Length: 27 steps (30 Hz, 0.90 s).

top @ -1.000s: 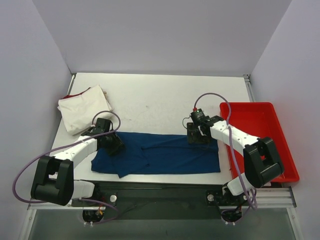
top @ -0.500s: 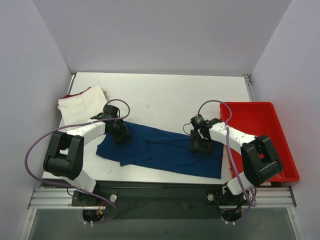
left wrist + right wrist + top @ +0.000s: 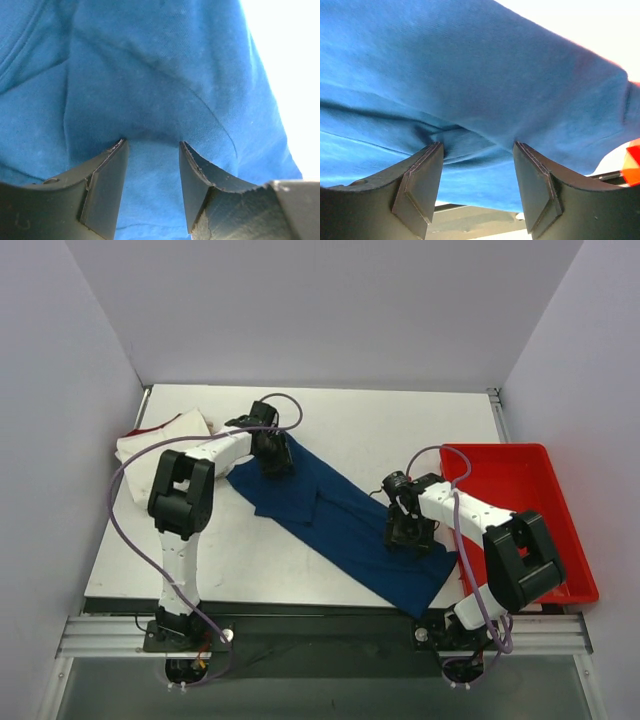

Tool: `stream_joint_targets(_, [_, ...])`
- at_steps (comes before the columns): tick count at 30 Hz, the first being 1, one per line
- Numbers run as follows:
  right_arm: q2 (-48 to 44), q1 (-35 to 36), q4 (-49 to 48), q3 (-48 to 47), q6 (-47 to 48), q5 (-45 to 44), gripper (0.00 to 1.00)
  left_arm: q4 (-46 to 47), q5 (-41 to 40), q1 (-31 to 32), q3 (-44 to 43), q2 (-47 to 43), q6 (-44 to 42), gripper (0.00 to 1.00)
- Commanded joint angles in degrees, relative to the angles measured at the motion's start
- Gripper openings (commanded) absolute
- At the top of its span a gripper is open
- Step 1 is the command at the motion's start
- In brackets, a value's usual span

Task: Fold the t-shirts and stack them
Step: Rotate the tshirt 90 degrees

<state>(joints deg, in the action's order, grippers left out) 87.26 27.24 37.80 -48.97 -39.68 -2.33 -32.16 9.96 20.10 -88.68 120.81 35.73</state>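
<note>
I should next use my right gripper to grab the near-end corner (image 3: pixel 454 554) of the dark teal-blue t-shirt, the corner beside the red tray.
The dark teal-blue t-shirt (image 3: pixel 345 520) lies folded in a long strip, running diagonally from far left to near right. My left gripper (image 3: pixel 274 457) presses on its far left end, jaws apart, with cloth spanning the gap between the fingertips (image 3: pixel 151 145). My right gripper (image 3: pixel 408 532) presses on the shirt near its near right end, jaws apart over a small fold of cloth (image 3: pixel 478 145). The cream-white t-shirt (image 3: pixel 152 443) with a red edge lies folded at the far left, just left of my left arm. No white print shows on the blue shirt.
A red plastic tray (image 3: pixel 520 500) stands at the right, close to my right arm. The table's front edge (image 3: pixel 300 602) lies just under the shirt's near right corner, which pokes out over it. Grey walls close in on three sides.
My left gripper has swept from the near left to the far middle, dragging the blue shirt's left end. The shirt has turned from lying along the front edge to diagonal. My right gripper has shifted slightly nearer.
</note>
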Motion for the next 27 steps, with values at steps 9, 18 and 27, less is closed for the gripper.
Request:
stream_joint_targets(9, [-1.22, 5.53, 4.83, -3.5, -9.71, 4.52, 0.58, -11.77, -2.22, 0.56, -36.71, 22.09, -6.89, 0.56])
stream_joint_targets(18, [-7.97, 10.29, 7.37, -6.14, -9.81, 0.49, 0.59, -11.87, -1.87, 2.14, -43.06, 17.62, -6.28, 0.61])
stream_joint_targets(27, [-15.28, 5.02, 3.08, 3.6, -2.34, -0.66, 0.66, -9.68, -1.35, 4.34, -31.13, 6.9, -2.86, 0.62])
